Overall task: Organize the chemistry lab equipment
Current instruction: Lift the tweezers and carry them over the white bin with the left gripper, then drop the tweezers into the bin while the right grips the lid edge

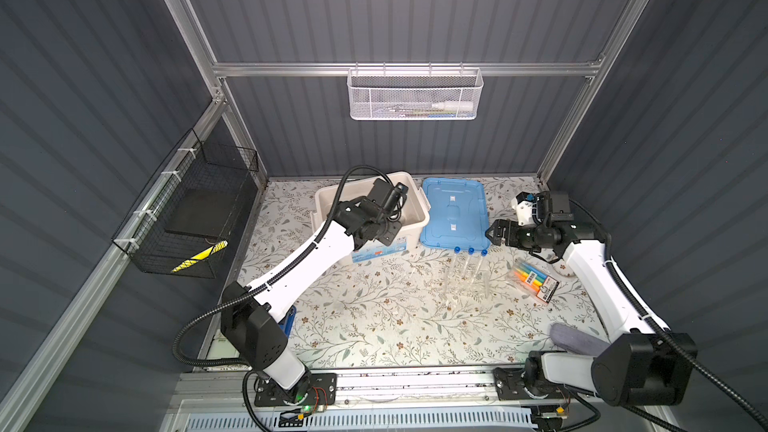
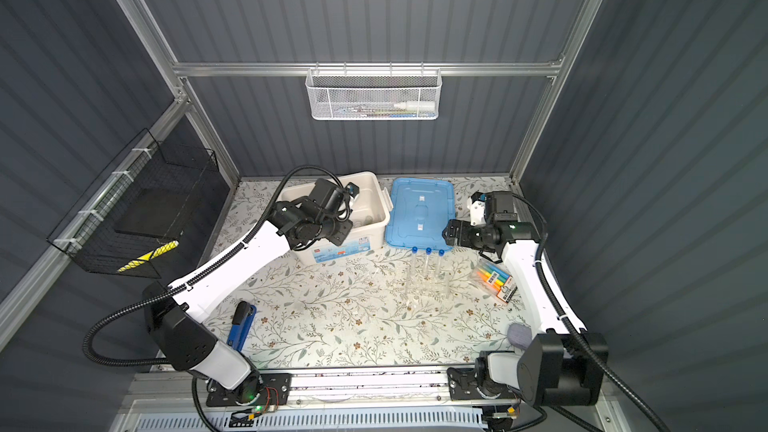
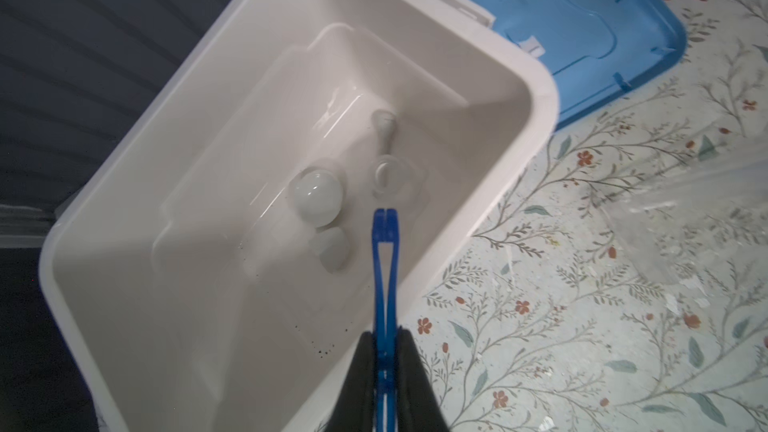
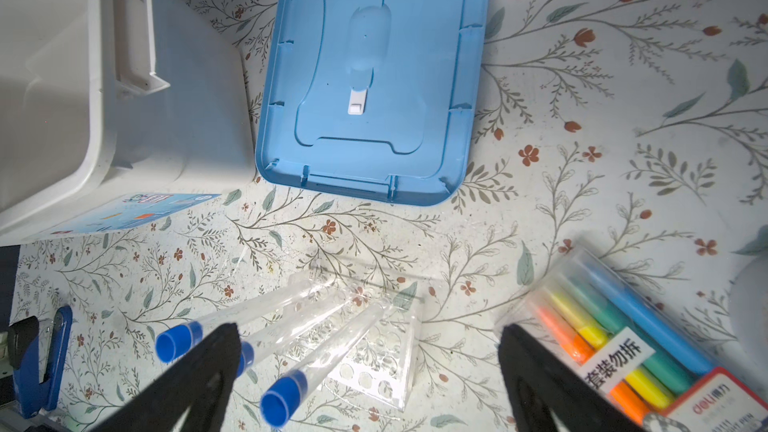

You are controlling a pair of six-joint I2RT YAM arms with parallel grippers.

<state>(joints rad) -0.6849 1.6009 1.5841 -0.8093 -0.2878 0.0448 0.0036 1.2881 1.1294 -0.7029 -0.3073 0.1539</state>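
The blue lid is next for my right gripper. It should go there and grab the lid's long edge (image 1: 487, 219) (image 4: 472, 84) farthest from the white bin, near the middle of that edge.
My left gripper (image 3: 384, 351) is shut on the blue tweezers (image 3: 384, 276), whose tips hang over the open white bin (image 3: 536, 89). On the bin's floor lie a round white dish (image 3: 318, 199), a second white dish (image 3: 334, 249), the white rod (image 3: 383, 124) and the small clear flask (image 3: 388, 174). In both top views that gripper (image 1: 395, 197) (image 2: 351, 193) hovers above the bin. Three blue-capped test tubes (image 1: 469, 261) (image 4: 332, 342) stand in the clear rack (image 1: 465, 284) (image 4: 374, 363). My right gripper (image 1: 492, 234) (image 4: 368, 332) is open, above and behind them, holding nothing.
The blue lid (image 1: 455, 211) lies flat beside the bin. A pack of coloured highlighters (image 1: 534, 280) (image 4: 623, 338) sits right of the rack. A blue stapler (image 2: 241, 324) lies near the left arm's base. A grey cloth (image 1: 573, 338) rests front right. Wire baskets hang on the walls.
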